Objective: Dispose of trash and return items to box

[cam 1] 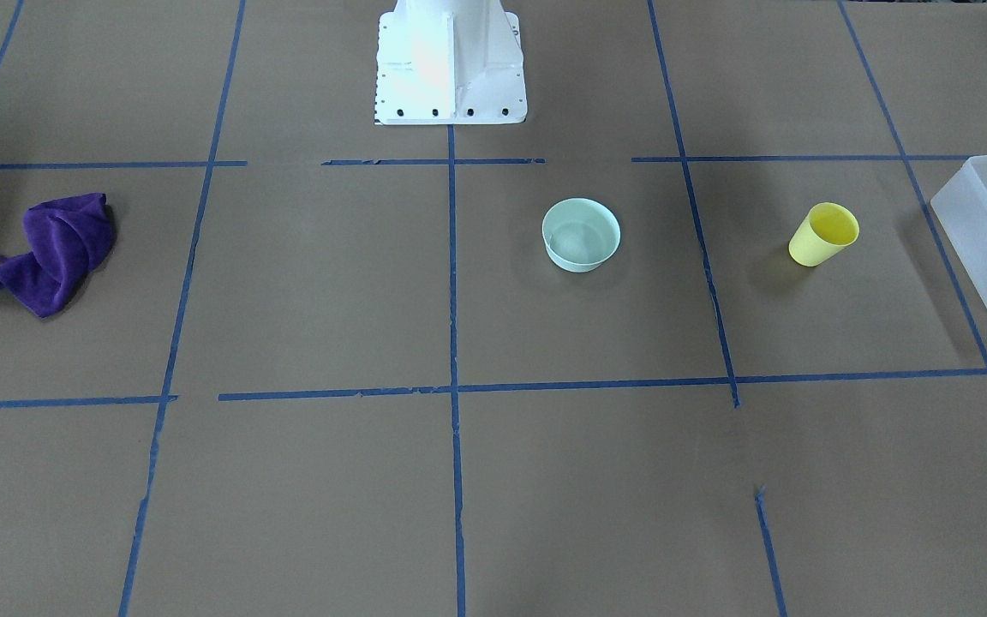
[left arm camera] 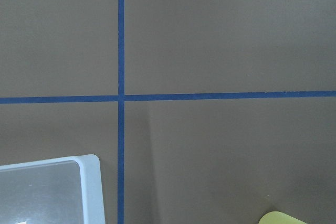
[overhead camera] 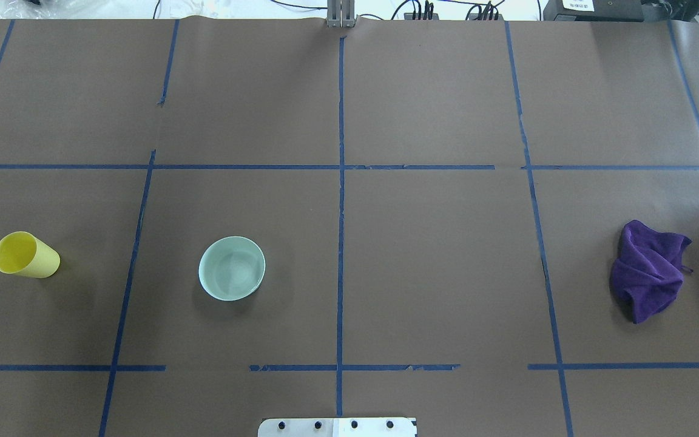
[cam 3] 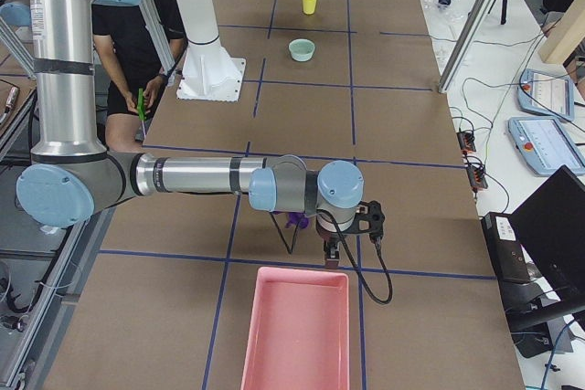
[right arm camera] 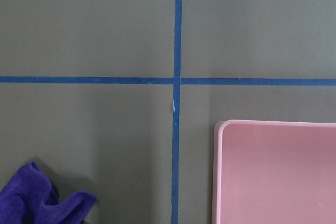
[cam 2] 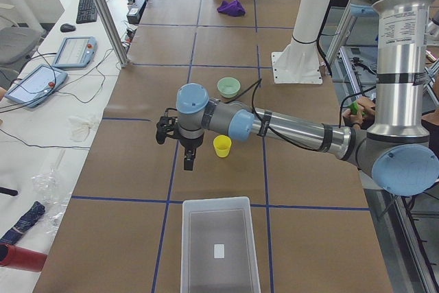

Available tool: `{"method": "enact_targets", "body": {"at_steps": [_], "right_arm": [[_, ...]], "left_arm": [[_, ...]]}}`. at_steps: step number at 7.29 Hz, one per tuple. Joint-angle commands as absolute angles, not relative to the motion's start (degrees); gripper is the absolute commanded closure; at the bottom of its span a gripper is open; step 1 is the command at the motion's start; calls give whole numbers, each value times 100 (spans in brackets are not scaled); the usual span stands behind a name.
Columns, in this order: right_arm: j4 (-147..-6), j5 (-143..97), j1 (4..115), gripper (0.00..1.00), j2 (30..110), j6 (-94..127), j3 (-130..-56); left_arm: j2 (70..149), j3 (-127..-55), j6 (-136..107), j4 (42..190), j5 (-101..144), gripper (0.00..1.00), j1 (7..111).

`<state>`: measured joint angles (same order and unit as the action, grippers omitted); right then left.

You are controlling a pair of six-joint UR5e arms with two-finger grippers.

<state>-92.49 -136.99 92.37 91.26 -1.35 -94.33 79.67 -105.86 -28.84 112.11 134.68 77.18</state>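
Next, I will move my left gripper to the yellow cup and grab its rim point(cam 1: 855, 220) on the side facing the frosted white box.
The yellow cup point(cam 1: 825, 233) stands upright on the brown table, on my left side, and also shows in the overhead view point(overhead camera: 25, 255). The mint-green bowl point(cam 1: 581, 235) sits upright nearer the middle point(overhead camera: 232, 268). The frosted white box point(cam 2: 219, 252) is at the table's left end; its corner shows in the left wrist view point(left arm camera: 47, 192). My left gripper point(cam 2: 187, 162) hangs above the table between the cup point(cam 2: 221, 145) and the box, holding nothing that I can see. My right gripper point(cam 3: 331, 253) hovers at the other end. I cannot tell whether either is open or shut.
A crumpled purple cloth point(overhead camera: 650, 270) lies on my right side, also in the right wrist view point(right arm camera: 37, 200). A pink tray point(cam 3: 297, 331) sits at the table's right end, beside the right gripper. The white robot base point(cam 1: 449, 64) stands at the table's rear middle.
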Motion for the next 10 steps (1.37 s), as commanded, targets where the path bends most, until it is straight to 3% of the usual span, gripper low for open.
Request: {"method": "enact_targets", "body": {"at_steps": [1, 10], "right_arm": [[-9246, -13702, 9237, 0, 9132, -132, -9431], [-9237, -13702, 9237, 0, 9105, -132, -9413]], "left_arm": [[7655, -10582, -4207, 12312, 13439, 0, 6919], [7655, -10266, -5687, 13201, 12340, 0, 5476]]}}
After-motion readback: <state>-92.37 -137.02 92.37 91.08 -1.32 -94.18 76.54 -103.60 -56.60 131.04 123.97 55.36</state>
